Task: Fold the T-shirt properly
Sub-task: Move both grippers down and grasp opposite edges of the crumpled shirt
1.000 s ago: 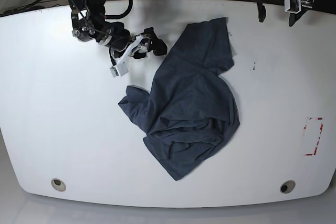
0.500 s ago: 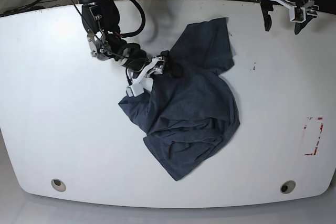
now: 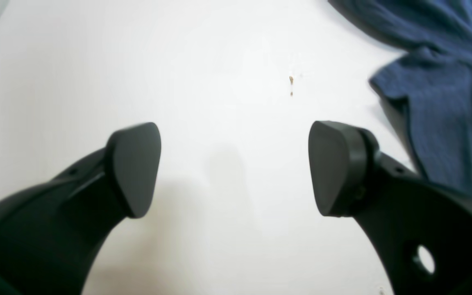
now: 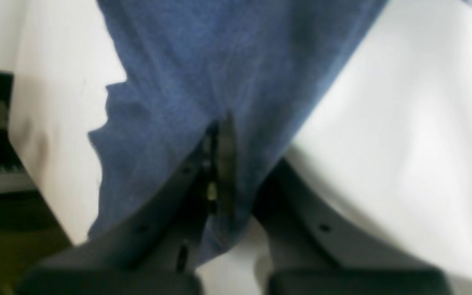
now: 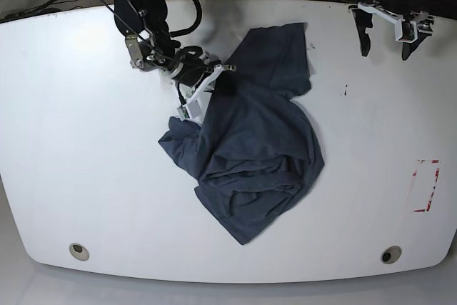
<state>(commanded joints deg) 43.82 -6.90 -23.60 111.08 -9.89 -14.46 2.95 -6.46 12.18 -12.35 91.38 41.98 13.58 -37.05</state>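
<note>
My right gripper has hold of the T-shirt. Next, my left gripper goes to the T-shirt's edge (image 5: 319,160) nearest the red marking and closes there, opposite that hold.
The T-shirt (image 5: 257,148) lies crumpled, dark navy, across the middle of the white table (image 5: 86,162); no lettering shows. My right gripper (image 5: 220,75) sits at the shirt's upper left edge. In the right wrist view this gripper (image 4: 219,157) is shut on a pinch of the blue cloth (image 4: 203,73), which drapes up and away from the fingers. My left gripper (image 5: 385,36) hovers at the table's far right edge, apart from the shirt. In the left wrist view it (image 3: 234,168) is open over bare table, and the shirt's edge (image 3: 445,114) lies to its right.
A red rectangular marking (image 5: 426,185) is on the table at the right, and a small dark speck (image 5: 345,91) lies between the shirt and the left gripper. Two round holes (image 5: 79,251) (image 5: 390,254) sit near the front edge. Cables and dark gear line the far edge.
My right arm moved right from bare table onto the shirt's upper left edge and shut on the cloth there, shifting it slightly. The left gripper stayed at the far right.
</note>
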